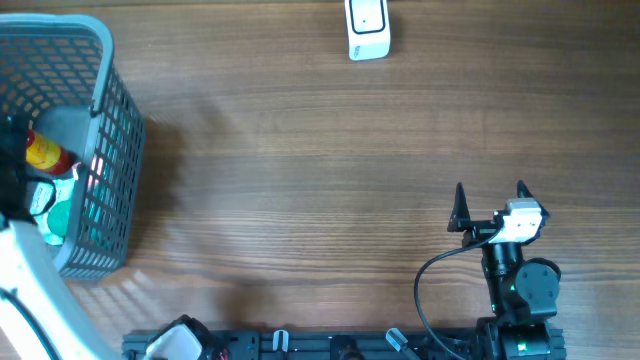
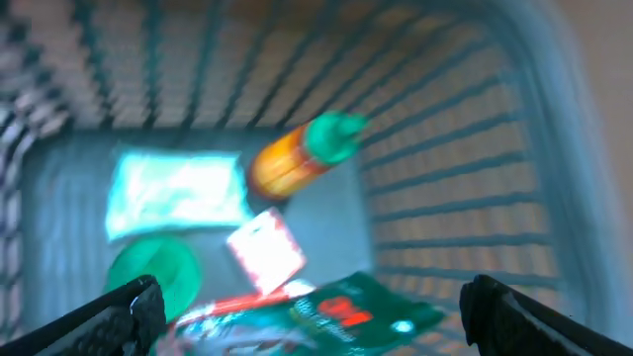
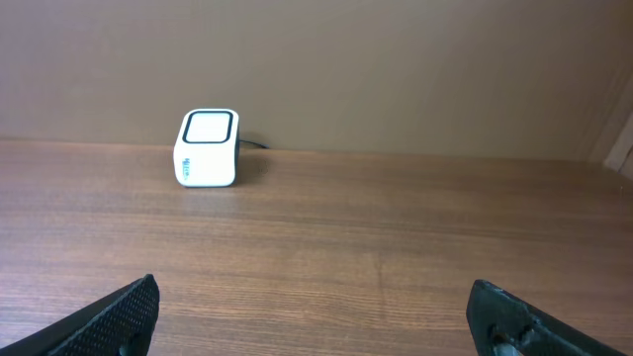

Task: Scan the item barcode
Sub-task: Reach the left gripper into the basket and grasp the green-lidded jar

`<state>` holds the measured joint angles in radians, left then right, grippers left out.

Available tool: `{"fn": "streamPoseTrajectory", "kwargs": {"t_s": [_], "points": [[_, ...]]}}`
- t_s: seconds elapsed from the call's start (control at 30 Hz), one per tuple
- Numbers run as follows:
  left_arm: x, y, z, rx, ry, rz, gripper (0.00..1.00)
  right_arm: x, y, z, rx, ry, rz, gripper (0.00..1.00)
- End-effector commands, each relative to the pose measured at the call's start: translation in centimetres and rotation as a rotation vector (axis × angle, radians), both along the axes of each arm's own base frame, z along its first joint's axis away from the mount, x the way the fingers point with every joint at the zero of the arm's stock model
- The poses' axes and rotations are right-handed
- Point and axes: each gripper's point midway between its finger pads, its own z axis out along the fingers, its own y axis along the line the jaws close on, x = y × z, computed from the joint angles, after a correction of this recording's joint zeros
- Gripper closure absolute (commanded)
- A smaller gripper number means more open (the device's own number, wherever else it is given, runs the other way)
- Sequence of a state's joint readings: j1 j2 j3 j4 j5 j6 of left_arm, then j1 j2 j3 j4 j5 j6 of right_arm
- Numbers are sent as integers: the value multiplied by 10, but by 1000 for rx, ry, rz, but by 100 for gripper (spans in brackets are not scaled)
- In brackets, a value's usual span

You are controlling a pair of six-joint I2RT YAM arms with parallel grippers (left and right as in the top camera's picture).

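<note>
My left gripper is to go down to the grey mesh basket next and close around the green round lid (image 1: pixel 59 218) (image 2: pixel 154 271), beside the pale teal packet.
The white barcode scanner (image 1: pixel 367 28) stands at the table's far edge, and the right wrist view has it ahead on the left as the scanner (image 3: pixel 208 148). Several items lie in the grey mesh basket (image 1: pixel 115 130): an orange bottle with a green cap (image 2: pixel 297 158), a pale teal packet (image 2: pixel 178 188), a green round lid (image 2: pixel 153 272), a white and pink card (image 2: pixel 265 247) and a dark green packet (image 2: pixel 346 311). My left gripper (image 2: pixel 316 321) hangs open above them, holding nothing. My right gripper (image 1: pixel 490 192) is open and empty over bare wood at the near right.
The basket's mesh walls (image 2: pixel 445 188) stand below my left gripper. A black cable (image 1: pixel 425 290) loops beside the right arm's base. Wooden table top (image 1: pixel 300 180) lies between the basket and the right arm.
</note>
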<state>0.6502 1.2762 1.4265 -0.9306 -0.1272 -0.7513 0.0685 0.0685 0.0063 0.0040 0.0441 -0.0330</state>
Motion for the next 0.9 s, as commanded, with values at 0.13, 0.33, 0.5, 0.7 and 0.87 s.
{"fn": "streamPoseTrajectory", "kwargs": {"t_s": [0.13, 0.33, 0.5, 0.7, 0.87], "points": [[-9, 1, -82, -339, 125, 251, 0, 0, 2, 1, -18, -3, 13, 0], [-15, -4, -122, -435, 268, 280, 0, 0, 2, 1, -18, -3, 13, 0], [-18, -6, -136, -466, 320, 286, 0, 0, 2, 1, -18, -3, 13, 0], [-20, -6, -157, -494, 387, 293, 0, 0, 2, 1, -18, -3, 13, 0], [-33, -5, -169, -501, 475, 319, 0, 0, 2, 1, -18, -3, 13, 0]]}}
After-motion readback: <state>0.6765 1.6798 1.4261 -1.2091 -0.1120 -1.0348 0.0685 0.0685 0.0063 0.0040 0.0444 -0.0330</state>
